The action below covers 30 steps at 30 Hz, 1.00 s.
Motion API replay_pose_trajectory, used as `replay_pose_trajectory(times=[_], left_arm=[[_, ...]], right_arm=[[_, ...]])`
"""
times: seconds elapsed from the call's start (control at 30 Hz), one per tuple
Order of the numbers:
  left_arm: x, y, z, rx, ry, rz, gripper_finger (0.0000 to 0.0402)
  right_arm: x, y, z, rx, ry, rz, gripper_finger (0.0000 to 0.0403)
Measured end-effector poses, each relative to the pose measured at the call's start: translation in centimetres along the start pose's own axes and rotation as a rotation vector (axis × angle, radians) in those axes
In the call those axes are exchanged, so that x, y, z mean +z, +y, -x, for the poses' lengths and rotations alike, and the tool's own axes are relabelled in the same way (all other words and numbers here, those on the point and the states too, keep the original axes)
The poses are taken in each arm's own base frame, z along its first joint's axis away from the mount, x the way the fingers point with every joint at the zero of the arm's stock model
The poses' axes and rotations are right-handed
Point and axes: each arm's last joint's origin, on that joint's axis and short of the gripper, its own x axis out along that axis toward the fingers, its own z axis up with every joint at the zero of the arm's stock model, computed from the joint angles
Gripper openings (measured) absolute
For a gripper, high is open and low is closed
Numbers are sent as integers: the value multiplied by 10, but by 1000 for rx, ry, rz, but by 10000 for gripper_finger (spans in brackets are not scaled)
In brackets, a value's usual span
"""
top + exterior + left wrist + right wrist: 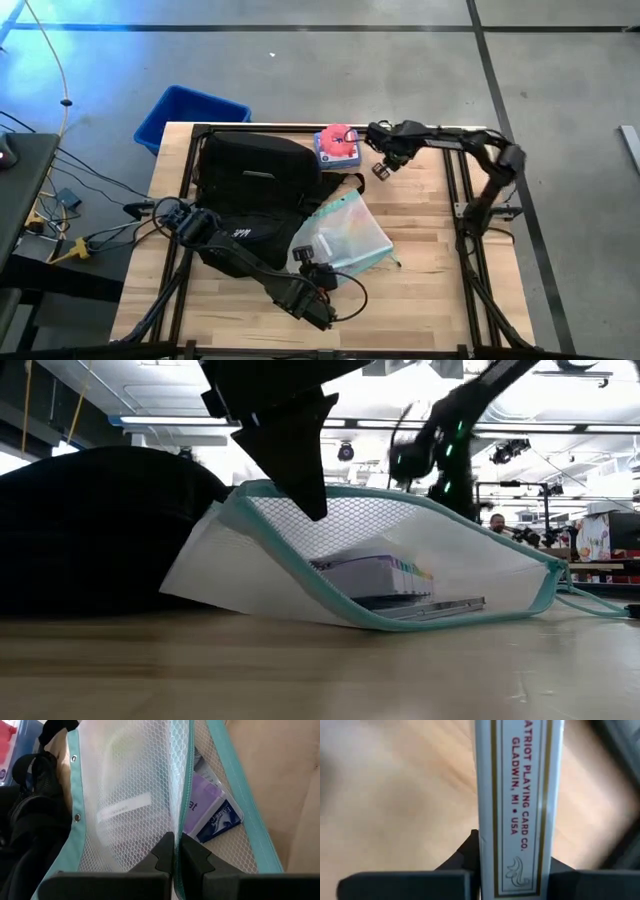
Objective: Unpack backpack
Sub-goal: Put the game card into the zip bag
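Observation:
Next, my right gripper lets go of the white playing card box inside the clear mesh pouch (334, 258), near my left gripper.
The black backpack (250, 180) lies on the table's left half, bulking at the left of the low view (90, 530). A clear mesh pouch with teal trim (345, 235) rests against it with its lower side on the table (400, 615); purple and white packets show inside (210, 812). My left gripper (305, 255) is shut on the pouch. My right gripper (383, 168) hovers over the far middle of the table, shut on a white playing card box (517, 795) with red print. My left gripper pinches the pouch's teal zipper edge (186, 827) between its two fingers (162, 855), coming from above and slanting down (300, 470). That edge is raised, while the pouch's lower side stays on the table. My right gripper pinches the card box's narrow end (517, 865) between its two fingers (470, 852). The box runs lengthwise away from the fingers and sits clear of the wood.
A red and pink item on a blue and white box (337, 146) sits at the far edge beside the backpack. A blue plastic bin (190, 115) stands beyond the table's far left corner. Bare wood (420, 290) spreads over the near right. A person shows far behind (497, 522).

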Motion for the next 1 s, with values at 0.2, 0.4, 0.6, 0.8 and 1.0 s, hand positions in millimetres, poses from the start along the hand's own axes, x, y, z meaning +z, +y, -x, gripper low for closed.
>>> replay_pose_trajectory(times=[0.2, 0.4, 0.6, 0.8, 1.0], left_arm=[[0, 0, 1, 19, -15, 14, 0], [1, 1, 1, 52, -44, 43, 0], [1, 1, 1, 51, -50, 48, 0], [7, 10, 17, 30, -81, 75, 0], [9, 15, 32, 27, -129, 83, 0]], right_arm=[[-75, 57, 85, 94, -173, 173, 42], [-184, 137, 132, 279, -391, 496, 42], [-273, 208, 115, 215, -694, 745, 42], [-290, 249, 64, -64, -839, 847, 42], [-275, 281, 53, -397, -1014, 1019, 42]])
